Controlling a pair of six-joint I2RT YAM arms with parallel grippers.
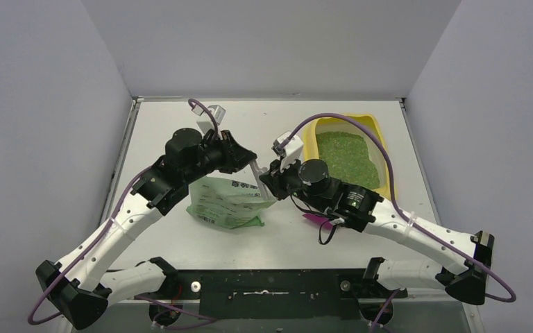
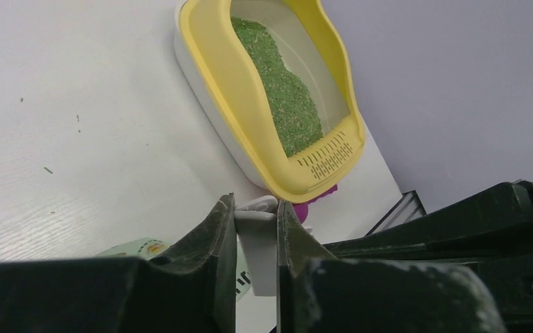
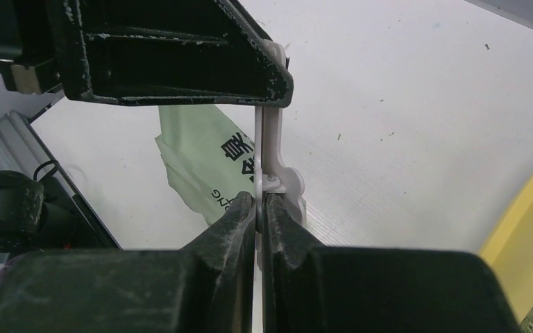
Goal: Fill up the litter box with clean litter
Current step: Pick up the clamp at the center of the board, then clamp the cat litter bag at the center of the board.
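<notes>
The robot's right gripper pinches one arm of the white clip, so while the left gripper holds the clip, the right gripper next opens and takes both arms [image 3: 276, 184].
The yellow litter box [image 1: 383, 142] stands at the back right, holding green clean litter [image 1: 347, 156]; it also shows in the left wrist view [image 2: 229, 104] with the litter [image 2: 284, 104] covering part of its floor. A light-green printed bag [image 1: 225, 201] lies mid-table, with the white clip [image 1: 262, 168] off it, held up between my grippers. My left gripper [image 1: 250, 161] is shut on the clip [image 2: 258, 243]. My right gripper [image 1: 269, 182] is shut on the clip's other end [image 3: 271, 139]. The bag [image 3: 201, 152] lies below both.
A magenta scoop [image 1: 317, 220] lies under my right arm, beside the litter box's grille end [image 2: 326, 156]. The walls close in on three sides. The litter box rim [image 3: 527, 243] is just right of my right gripper.
</notes>
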